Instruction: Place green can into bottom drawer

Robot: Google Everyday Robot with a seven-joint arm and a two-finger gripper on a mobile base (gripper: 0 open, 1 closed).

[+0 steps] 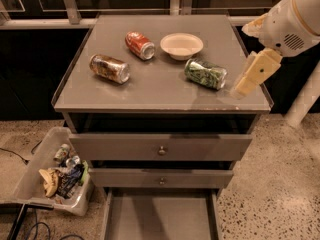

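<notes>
The green can in front of the white bowl is next for my gripper, which should go there and close around the middle of its body (206, 75).
The green can (205, 73) lies on its side on the grey cabinet top (160, 91), right of centre. The bottom drawer (160, 217) is pulled out below, and its flat grey floor is bare. My gripper (254, 74) hangs at the cabinet's right edge, a little right of the green can and apart from it. It holds nothing that I can see.
A red can (140, 45) and a brown-orange can (109, 68) lie on the top to the left. A white bowl (181, 45) sits behind the green can. Two knobbed drawers (161, 147) are shut. A bin of litter (55, 174) stands on the floor at left.
</notes>
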